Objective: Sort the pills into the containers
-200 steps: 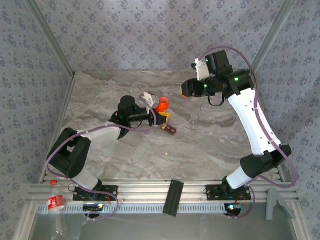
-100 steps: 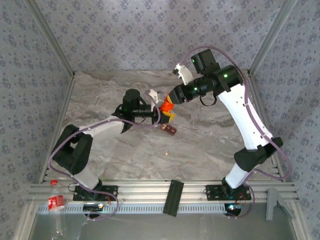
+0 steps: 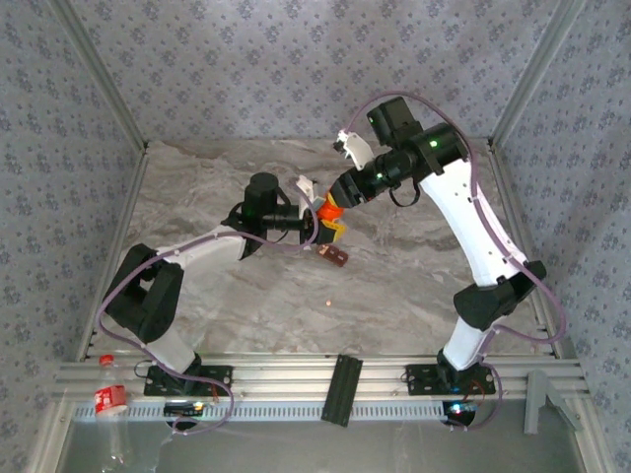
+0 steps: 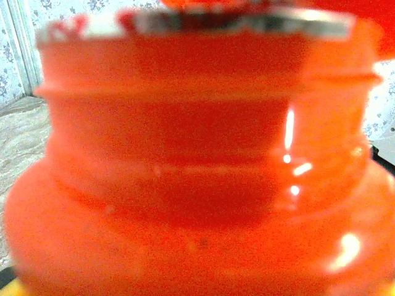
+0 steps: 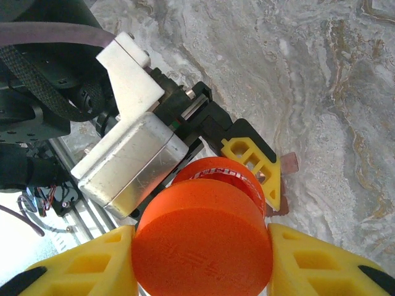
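Note:
My right gripper is to set the round orange cap, now just over the bottle's mouth, down for me on the bare marble (image 3: 397, 247) next to the containers, away from my left gripper.
My left gripper (image 3: 321, 223) is shut on the orange bottle (image 4: 197, 172), holding it upright above the table (image 3: 394, 266). My right gripper (image 5: 203, 246) is shut on the round orange cap (image 5: 207, 237), yellow fingers (image 5: 321, 262) on either side. The cap hangs just over the bottle's mouth (image 5: 225, 172); I cannot tell if they touch. The containers (image 3: 335, 256), a dark reddish-brown strip, lie on the table right beside the bottle, partly hidden behind the left gripper's yellow finger (image 5: 256, 160). One pale pill (image 3: 326, 302) lies nearer the front.
Patterned walls and metal frame posts (image 3: 99, 89) enclose the marble table. A black bracket (image 3: 341, 387) lies on the front rail, and a plastic bottle with a red label (image 3: 110, 399) sits at the lower left, off the table.
My right arm has swung left and down with the cap, from the back right to just over the bottle. The left gripper with the bottle has shifted slightly toward the back.

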`<state>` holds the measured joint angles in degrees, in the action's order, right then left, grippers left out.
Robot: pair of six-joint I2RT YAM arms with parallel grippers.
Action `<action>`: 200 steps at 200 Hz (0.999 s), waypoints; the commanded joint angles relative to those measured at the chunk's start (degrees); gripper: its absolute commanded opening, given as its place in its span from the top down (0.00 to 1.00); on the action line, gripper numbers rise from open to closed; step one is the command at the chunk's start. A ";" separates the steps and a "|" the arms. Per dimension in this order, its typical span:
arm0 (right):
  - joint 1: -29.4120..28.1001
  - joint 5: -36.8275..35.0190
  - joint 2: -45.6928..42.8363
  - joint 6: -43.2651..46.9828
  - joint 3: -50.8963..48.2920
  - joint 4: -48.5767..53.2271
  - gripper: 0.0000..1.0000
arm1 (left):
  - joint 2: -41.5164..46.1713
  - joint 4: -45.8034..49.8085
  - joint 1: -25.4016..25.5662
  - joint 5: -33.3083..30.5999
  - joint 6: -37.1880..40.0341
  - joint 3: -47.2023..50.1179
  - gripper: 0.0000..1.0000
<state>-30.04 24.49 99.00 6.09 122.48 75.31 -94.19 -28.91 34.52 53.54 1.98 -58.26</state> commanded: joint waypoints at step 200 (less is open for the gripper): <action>14.39 -27.32 3.04 -17.73 -40.20 -20.90 0.68 | 7.76 0.60 0.11 -5.33 2.31 1.31 1.00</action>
<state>-15.14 5.85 100.07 -7.99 86.59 59.48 -88.38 -25.69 34.50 48.73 4.62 -57.28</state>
